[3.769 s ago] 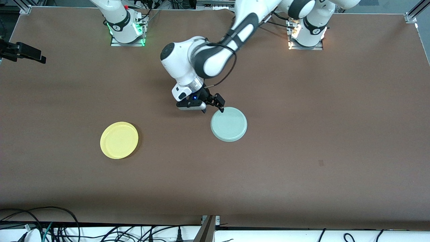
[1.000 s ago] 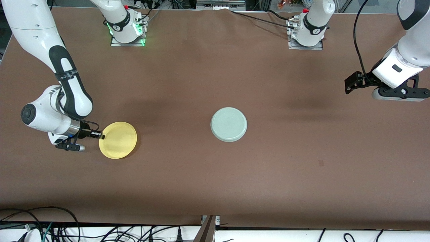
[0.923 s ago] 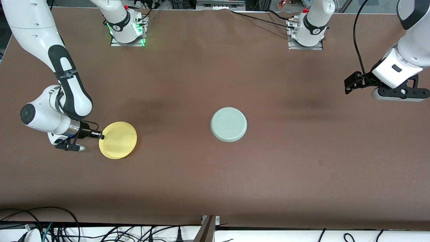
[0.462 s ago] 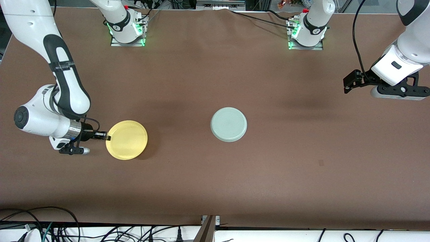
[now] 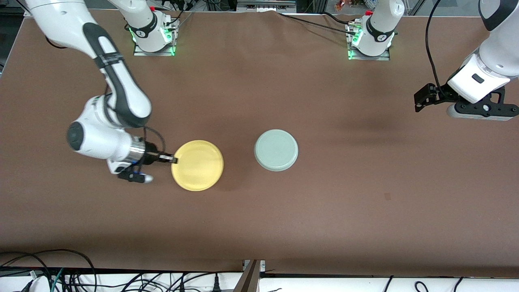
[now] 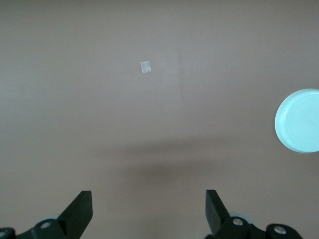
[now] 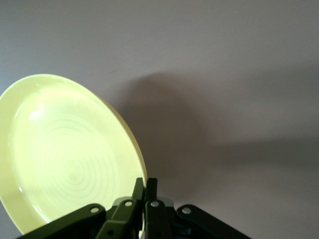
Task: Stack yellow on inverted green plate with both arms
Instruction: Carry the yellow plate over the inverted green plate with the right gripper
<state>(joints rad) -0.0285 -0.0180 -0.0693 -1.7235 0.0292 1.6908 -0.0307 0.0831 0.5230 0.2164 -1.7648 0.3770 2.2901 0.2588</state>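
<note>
Next, I let go of the yellow plate with my right gripper over the middle of the green plate's upturned bottom point(image 5: 278, 146).
The yellow plate point(image 5: 197, 165) is held by its rim in my right gripper point(image 5: 173, 159), lifted above the table beside the green plate. In the right wrist view the yellow plate point(image 7: 70, 154) fills one side, its rim pinched between the shut fingers point(image 7: 145, 191). The pale green plate point(image 5: 276, 149) lies upside down on the table near the middle; it also shows in the left wrist view point(image 6: 299, 120). My left gripper point(image 5: 423, 98) is open and empty, up in the air over the left arm's end of the table; its fingertips point(image 6: 84, 204) stand wide apart.
The brown table point(image 5: 324, 211) carries only the green plate. A small pale square mark point(image 6: 145, 67) lies on the table. The arms' bases point(image 5: 154, 38) stand along the table's top edge. Cables hang along the front edge point(image 5: 81, 275).
My right gripper has closed on the yellow plate, lifted it and carried it toward the green plate. The left arm withdrew from the green plate earlier and now waits, hardly moving.
</note>
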